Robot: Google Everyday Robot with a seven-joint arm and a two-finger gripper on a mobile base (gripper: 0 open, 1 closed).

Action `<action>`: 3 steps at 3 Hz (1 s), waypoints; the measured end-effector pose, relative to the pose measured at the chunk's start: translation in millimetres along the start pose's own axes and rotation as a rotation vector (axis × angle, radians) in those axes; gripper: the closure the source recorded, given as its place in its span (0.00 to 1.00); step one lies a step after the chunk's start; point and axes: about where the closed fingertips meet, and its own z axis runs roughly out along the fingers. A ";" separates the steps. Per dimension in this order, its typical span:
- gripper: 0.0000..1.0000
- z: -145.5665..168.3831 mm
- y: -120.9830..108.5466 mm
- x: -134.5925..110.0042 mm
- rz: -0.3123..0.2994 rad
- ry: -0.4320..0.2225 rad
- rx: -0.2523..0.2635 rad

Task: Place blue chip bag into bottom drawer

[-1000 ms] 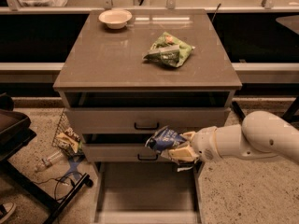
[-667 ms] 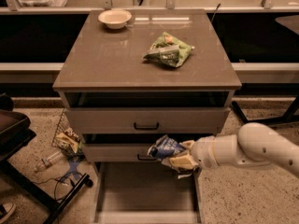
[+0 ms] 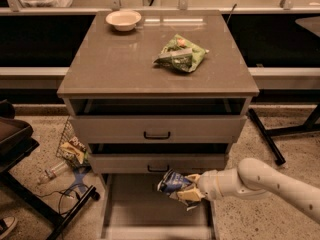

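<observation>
The robot's gripper should put the blue chip bag down on the bottom drawer's bare inside (image 3: 172, 207), toward the side of the robot's white arm.
The blue chip bag (image 3: 171, 183) is a small dark blue foil bag with white lettering. My gripper (image 3: 186, 190) is shut on it and holds it just above the pulled-out bottom drawer (image 3: 135, 209), near its right side. The white arm reaches in from the lower right. The drawer is a wide shallow grey-brown tray at the foot of the cabinet, with a bare flat floor. Its front edge is cut off by the bottom of the view.
A green snack bag (image 3: 181, 54) and a white bowl (image 3: 123, 19) lie on the cabinet top (image 3: 125, 64). Two closed drawers with black handles (image 3: 156, 135) sit above the open one. A wire basket with litter (image 3: 71, 146) and a dark chair base (image 3: 35, 194) stand at left.
My gripper has lowered with the blue chip bag, from in front of the middle drawer's handle to over the open bottom drawer. The arm has dropped and stretched out lower.
</observation>
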 end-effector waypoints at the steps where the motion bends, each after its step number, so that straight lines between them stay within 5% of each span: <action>1: 1.00 30.1 -13.4 43.3 0.010 0.002 -0.051; 2: 1.00 57.0 -28.0 88.5 0.041 0.024 -0.075; 3: 1.00 73.6 -41.6 112.1 0.071 0.060 -0.029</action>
